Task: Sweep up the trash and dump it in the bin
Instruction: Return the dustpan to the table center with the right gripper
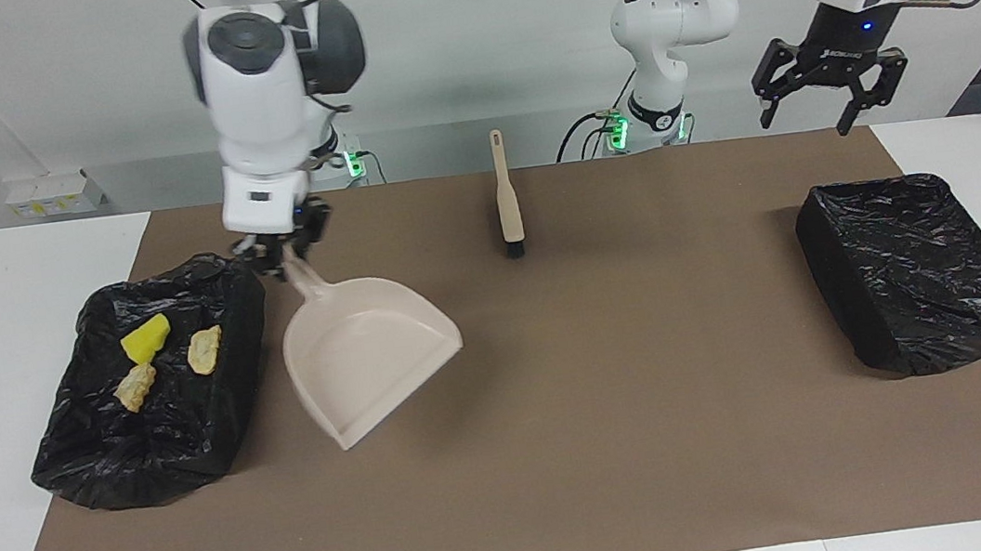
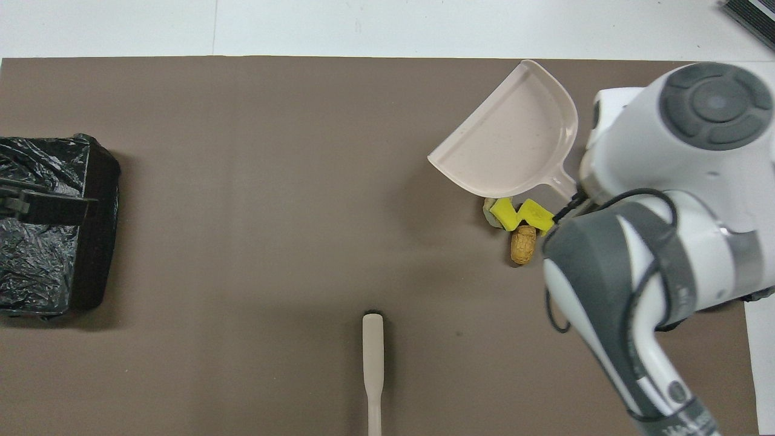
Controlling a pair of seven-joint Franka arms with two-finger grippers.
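Observation:
Next, my right gripper sets the beige dustpan down on the bare brown mat straight (image 2: 376, 190) beyond the brush with the beige handle.
My right gripper (image 1: 281, 250) is shut on the handle of the beige dustpan (image 1: 369, 356), which hangs tilted above the mat beside the bin (image 1: 101, 454) at the right arm's end. Three scraps of trash lie in that bin: a yellow sponge piece (image 1: 144, 338) and two beige chunks (image 1: 205, 350). In the overhead view more trash lies on the mat: yellow pieces (image 2: 514, 215) and a brown lump (image 2: 523, 244) by the dustpan (image 2: 508, 142); the pan hides them in the facing view. My left gripper (image 1: 812, 110) is open and empty, high over the left arm's end.
A beige-handled brush (image 1: 506, 194) lies on the brown mat (image 1: 624, 446) midway between the arms' bases, bristles pointing away from the robots. A second black-lined bin (image 1: 911, 271) stands at the left arm's end. The right arm covers the first bin in the overhead view.

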